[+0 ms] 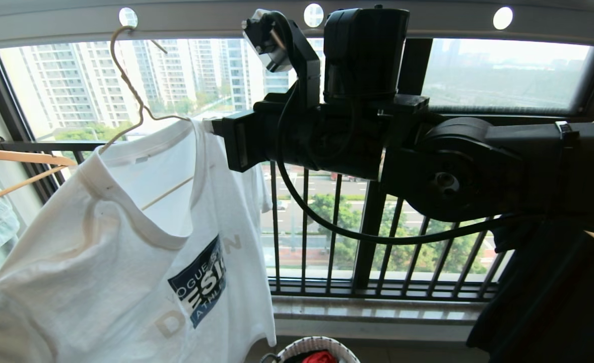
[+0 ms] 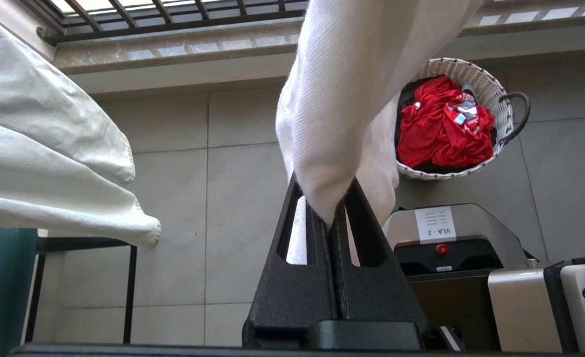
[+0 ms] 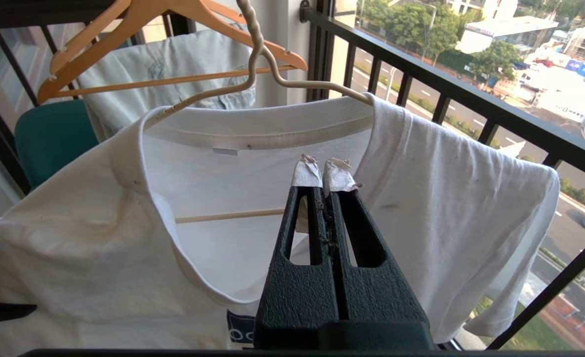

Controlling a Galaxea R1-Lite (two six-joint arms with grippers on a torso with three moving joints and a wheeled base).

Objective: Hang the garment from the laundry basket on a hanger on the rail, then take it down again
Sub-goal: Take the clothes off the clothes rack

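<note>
The garment's shoulder bunches beside the collar while my left gripper holds the garment low, so I will open, grab the sleeve higher (image 1: 17, 275) and pull the shoulder smooth.
The garment (image 1: 100, 262), a white T-shirt with a navy chest graphic, hangs on the thin beige wire hanger (image 1: 130, 85). The hanger's hook sits in a hole of the grey rail (image 1: 427, 22). My right gripper (image 3: 326, 171) is shut and empty, its taped tips just in front of the collar opening, beside the shirt's shoulder (image 1: 209, 125). Lower down, outside the head view, my left gripper (image 2: 329, 218) is shut on a fold of the garment (image 2: 342, 99). The laundry basket (image 2: 490, 89) stands on the floor below the window and holds a red garment (image 2: 441, 124).
Wooden hangers (image 3: 138, 15) carrying a pale denim piece (image 3: 173, 54) hang to the left of the shirt. The black barred railing (image 1: 367, 227) runs behind the shirt. A teal chair (image 3: 54, 134) stands at the left, and the robot's base (image 2: 451, 243) is on the tiled floor.
</note>
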